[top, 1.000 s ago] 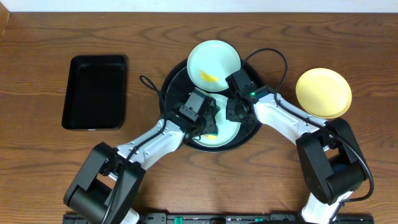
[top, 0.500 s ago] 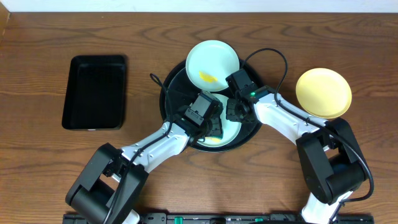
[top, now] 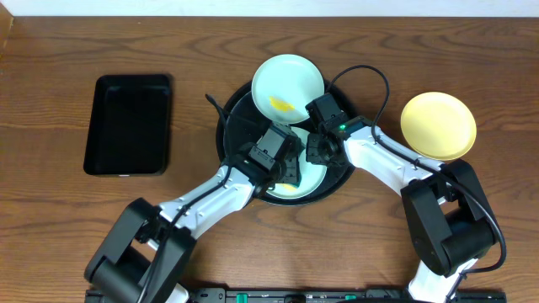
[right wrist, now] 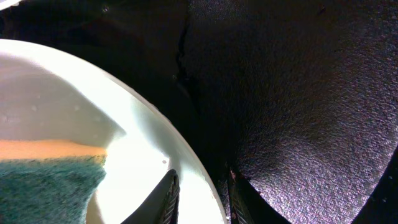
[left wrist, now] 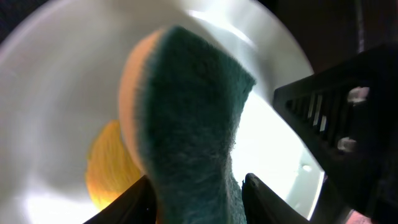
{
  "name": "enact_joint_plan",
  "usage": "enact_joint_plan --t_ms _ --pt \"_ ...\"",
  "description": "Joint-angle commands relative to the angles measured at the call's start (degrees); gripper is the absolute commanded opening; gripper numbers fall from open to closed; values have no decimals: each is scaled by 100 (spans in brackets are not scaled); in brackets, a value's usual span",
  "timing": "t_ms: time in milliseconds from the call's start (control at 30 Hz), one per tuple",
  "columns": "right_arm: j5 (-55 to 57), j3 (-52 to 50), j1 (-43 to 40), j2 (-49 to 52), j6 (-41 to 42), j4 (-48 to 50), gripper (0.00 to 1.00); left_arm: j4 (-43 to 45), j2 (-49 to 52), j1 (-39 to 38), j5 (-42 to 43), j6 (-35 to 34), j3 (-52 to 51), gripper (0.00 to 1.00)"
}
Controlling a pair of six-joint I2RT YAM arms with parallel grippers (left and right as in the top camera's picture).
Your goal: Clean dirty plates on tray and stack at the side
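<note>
The sponge is leaning up on its edge next to the orange smear, so my left gripper, already open, will let the sponge settle flat and then pinch its green middle (left wrist: 191, 124).
A light blue plate (top: 301, 187) lies in the round black tray (top: 226, 126). My left gripper (top: 285, 167) is over it, open around a green and yellow sponge (left wrist: 186, 112) that leans on the plate (left wrist: 56, 93) beside an orange smear (left wrist: 102, 168). My right gripper (top: 316, 154) is open around that plate's rim (right wrist: 186, 155), one finger inside (right wrist: 169, 186) and one outside over the tray floor (right wrist: 298, 93). A second light blue plate (top: 289, 84) with a yellow smear rests on the tray's back rim. A pale yellow plate (top: 438, 126) sits on the table to the right.
A rectangular black tray (top: 128, 124) lies on the wooden table at the left. Cables loop from both wrists over the round tray's rim. The two arms meet over the tray, wrists close together.
My left gripper with the sponge has shifted a little to the right across the plate. The right gripper has stayed on the plate's rim.
</note>
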Motion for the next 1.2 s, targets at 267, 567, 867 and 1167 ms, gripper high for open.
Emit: enact_joint_plan --t_ms 267,567,867,1167 --pt "-22 -44 -46 55 55 -11 25 -304 -835 -13 -435 160 -4 45" --pt "-22 -44 -44 55 57 -17 25 -297 -584 -13 -868 640 -4 45" --pt "-24 -44 -44 55 55 -26 25 -291 -385 -13 -1097 892 -4 33" --pt "-24 -44 -46 55 57 -26 25 -289 -26 -55 -879 887 -4 34"
